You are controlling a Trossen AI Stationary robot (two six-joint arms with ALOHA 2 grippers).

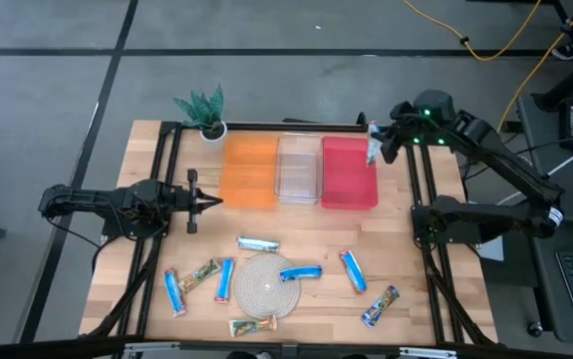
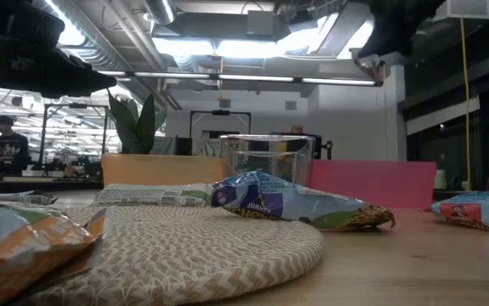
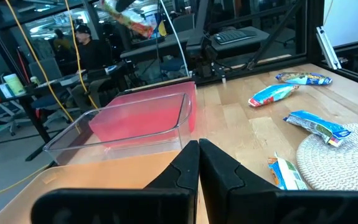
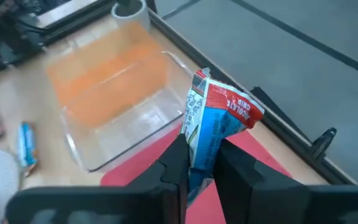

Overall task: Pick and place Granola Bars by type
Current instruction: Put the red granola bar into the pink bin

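Note:
Next, my right gripper lets go of the granola bar near the middle of the red bin (image 1: 353,177) (image 4: 208,200), next to the clear bin.
My right gripper (image 4: 200,171) hangs high over the far right corner of the red bin (image 1: 349,172), shut on a granola bar (image 4: 219,121) in a blue, white and red wrapper. My left gripper (image 1: 204,201) waits shut and level beside the orange bin (image 1: 249,172), holding nothing. Several other bars lie flat on the near half of the table. One blue bar (image 1: 301,272) rests with one end on the round woven mat (image 1: 266,287), a silvery one (image 1: 258,243) lies just beyond the mat, and another blue one (image 1: 353,270) lies to the mat's right. My right gripper pinches the bar's lower part (image 4: 198,155) between its two fingers. The fingers slant downward from the table's right side. The bar's free end (image 4: 235,106) sticks out past the fingertips, crumpled, and the bar is lifted clear above the red bin.
A clear bin (image 1: 299,170) stands between the orange and red ones along the far edge. A small potted plant (image 1: 206,112) sits at the far left corner. Black frame rails run along both table sides. A person sits in the room beyond the table.

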